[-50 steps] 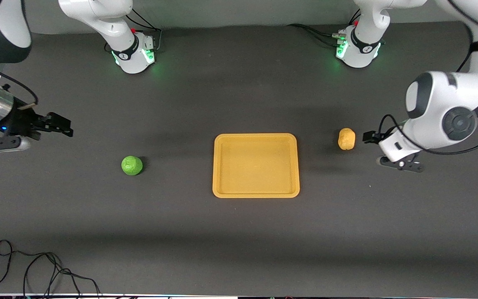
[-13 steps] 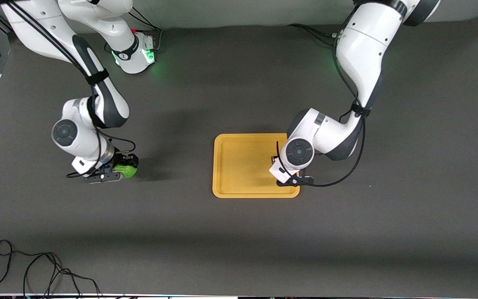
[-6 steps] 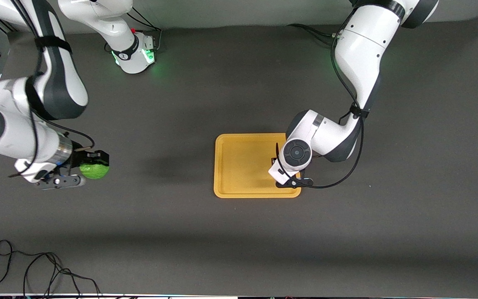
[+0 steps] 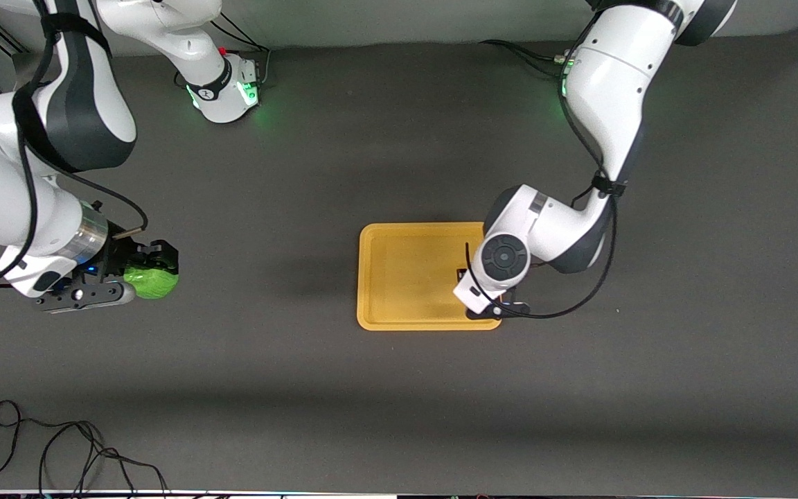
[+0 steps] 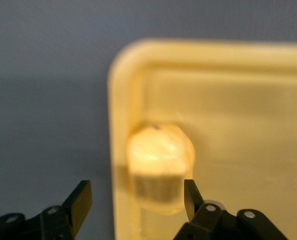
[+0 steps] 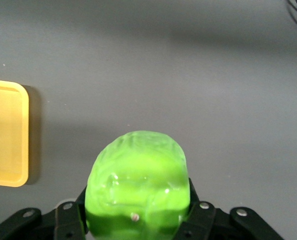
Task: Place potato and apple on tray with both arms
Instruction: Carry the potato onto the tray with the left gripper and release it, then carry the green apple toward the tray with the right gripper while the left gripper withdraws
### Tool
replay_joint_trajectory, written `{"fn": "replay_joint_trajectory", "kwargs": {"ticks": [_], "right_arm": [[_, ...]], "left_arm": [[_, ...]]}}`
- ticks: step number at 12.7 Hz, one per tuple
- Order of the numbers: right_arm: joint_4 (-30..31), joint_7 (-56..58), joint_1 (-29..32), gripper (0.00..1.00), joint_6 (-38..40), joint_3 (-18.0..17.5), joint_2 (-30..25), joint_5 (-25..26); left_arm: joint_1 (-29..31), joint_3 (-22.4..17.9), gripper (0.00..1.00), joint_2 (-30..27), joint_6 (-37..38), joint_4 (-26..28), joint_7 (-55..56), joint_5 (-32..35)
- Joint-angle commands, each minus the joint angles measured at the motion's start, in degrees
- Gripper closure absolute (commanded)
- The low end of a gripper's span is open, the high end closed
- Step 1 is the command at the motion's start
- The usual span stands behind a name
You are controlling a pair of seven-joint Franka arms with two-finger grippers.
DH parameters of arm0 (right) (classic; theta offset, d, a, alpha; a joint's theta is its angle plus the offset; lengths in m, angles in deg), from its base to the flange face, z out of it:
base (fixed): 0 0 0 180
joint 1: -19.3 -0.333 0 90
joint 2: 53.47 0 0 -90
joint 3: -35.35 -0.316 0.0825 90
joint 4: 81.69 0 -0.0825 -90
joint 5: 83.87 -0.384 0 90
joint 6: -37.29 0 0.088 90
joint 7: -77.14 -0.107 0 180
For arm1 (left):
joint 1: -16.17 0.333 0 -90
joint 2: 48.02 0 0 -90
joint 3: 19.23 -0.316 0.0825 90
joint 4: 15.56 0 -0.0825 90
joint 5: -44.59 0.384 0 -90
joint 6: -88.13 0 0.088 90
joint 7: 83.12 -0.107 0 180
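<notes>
Next, my right gripper lets go of the green apple near the middle of the yellow-orange tray [image 4: 422, 292], next to the potato.
The yellow-orange tray [image 4: 406, 277] lies mid-table. The potato [image 5: 161, 160] sits in it just inside the rim [image 5: 123, 100] about midway along a short side; in the front view the left arm's wrist hides it. My left gripper [image 5: 136, 192] is open, with its fingers either side of the potato and apart from it; in the front view it [image 4: 492, 305] is over the tray's short side at the left arm's end. My right gripper [image 4: 143, 274] is shut on the green apple [image 4: 152, 282], held up over the table at the right arm's end. The apple [image 6: 137, 170] takes up the lower middle of the right wrist view.
A black cable [image 4: 59, 450] lies coiled at the table's edge nearest the camera, at the right arm's end. The arm bases with green lights [image 4: 222, 90] stand along the top edge. The tray's corner [image 6: 6, 132] shows in the right wrist view.
My right gripper has lifted the apple off the table and carried it toward the right arm's end. The left wrist has carried the potato from the table into the tray, about midway along its short side.
</notes>
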Motion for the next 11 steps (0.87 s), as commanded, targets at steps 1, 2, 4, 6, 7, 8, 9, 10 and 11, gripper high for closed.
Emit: {"fn": "replay_joint_trajectory", "kwargs": {"ticks": [1, 2, 4, 6, 7, 8, 9, 10, 11], "right_arm": [[-2.4, -4.1, -1.8, 0.54, 1.1, 0.2, 1.4, 0.2], [-2.8, -5.6, -2.9, 0.54, 1.1, 0.2, 1.9, 0.1], [-5.0, -10.4, -6.4, 0.54, 0.8, 0.2, 4.0, 0.2], [-9.7, -19.5, -12.0, 0.54, 0.6, 0.2, 8.8, 0.4], [-12.8, -24.7, -14.6, 0.54, 0.6, 0.2, 11.8, 0.3], [-16.5, -30.9, -17.2, 0.54, 0.6, 0.2, 15.1, 0.3], [-20.9, -36.5, -20.3, 0.54, 0.6, 0.2, 18.9, 0.5], [-25.3, -40.6, -22.7, 0.54, 0.6, 0.2, 22.6, 0.4], [-28.8, -44.9, -25.3, 0.54, 0.4, 0.2, 25.9, 0.4]], "left_arm": [[5.5, 0.0, 0.11, -11.2, 11.2, 1.0, -6.3, -1.4], [8.4, 0.1, 0.11, -14.6, 15.3, 0.9, -9.1, -2.0], [14.1, -0.2, 0.01, -21.1, 19.9, 0.8, -15.7, -3.2], [18.5, -0.4, 0.00, -26.2, 22.9, 0.9, -20.7, -2.6], [20.1, -0.5, 0.00, -28.7, 23.8, 1.3, -22.0, -2.4], [21.4, -0.5, 0.01, -31.2, 24.5, 2.3, -23.6, -1.8], [21.6, -0.5, 0.01, -33.6, 24.8, 3.4, -26.2, 0.4], [22.7, -0.8, 0.00, -35.0, 25.1, 3.4, -29.4, 1.1], [23.8, -0.9, 0.00, -37.0, 25.1, 3.8, -31.1, 1.1]]}}
